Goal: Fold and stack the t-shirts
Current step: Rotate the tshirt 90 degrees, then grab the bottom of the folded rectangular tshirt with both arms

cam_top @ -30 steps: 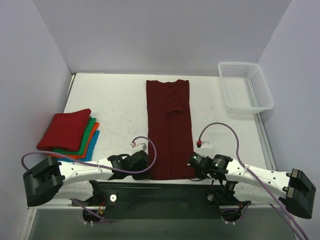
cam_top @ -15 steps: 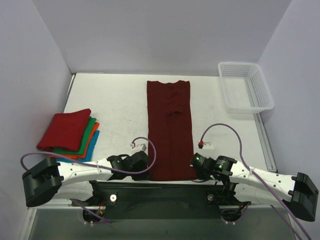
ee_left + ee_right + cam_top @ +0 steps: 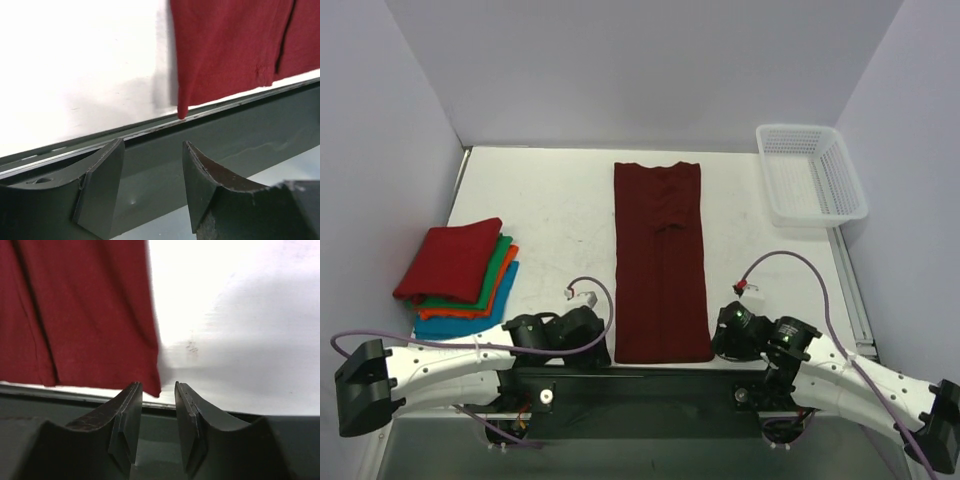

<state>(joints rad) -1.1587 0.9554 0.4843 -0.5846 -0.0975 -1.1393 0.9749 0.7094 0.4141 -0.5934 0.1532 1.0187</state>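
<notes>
My left gripper's open fingers are short of the maroon t-shirt's near corner, so it should reach forward and pinch that corner (image 3: 618, 359) before it folds the t-shirt's hem over.
A dark maroon t-shirt (image 3: 660, 260) lies flat as a long narrow strip down the middle of the table, its near hem at the front edge. Both grippers sit just off its near corners. My left gripper (image 3: 600, 340) is open and empty; in the left wrist view the gripper (image 3: 153, 145) hovers over the dark front rail, with the shirt's corner (image 3: 182, 111) beyond its tips. My right gripper (image 3: 720, 340) is also open and empty; in the right wrist view the gripper (image 3: 157, 386) has the other corner (image 3: 154, 387) just past its tips. Folded t-shirts (image 3: 455, 265) are stacked at the left, red on top.
A white mesh basket (image 3: 812, 175) stands at the back right. A dark metal rail (image 3: 240, 135) runs along the table's front edge under both grippers. Purple cables (image 3: 790, 270) loop above each wrist. White walls close in the table on three sides.
Both grippers have opened and let go of the shirt's near corners. Each arm has drawn back and outward, away from the hem. The shirt lies where it was.
</notes>
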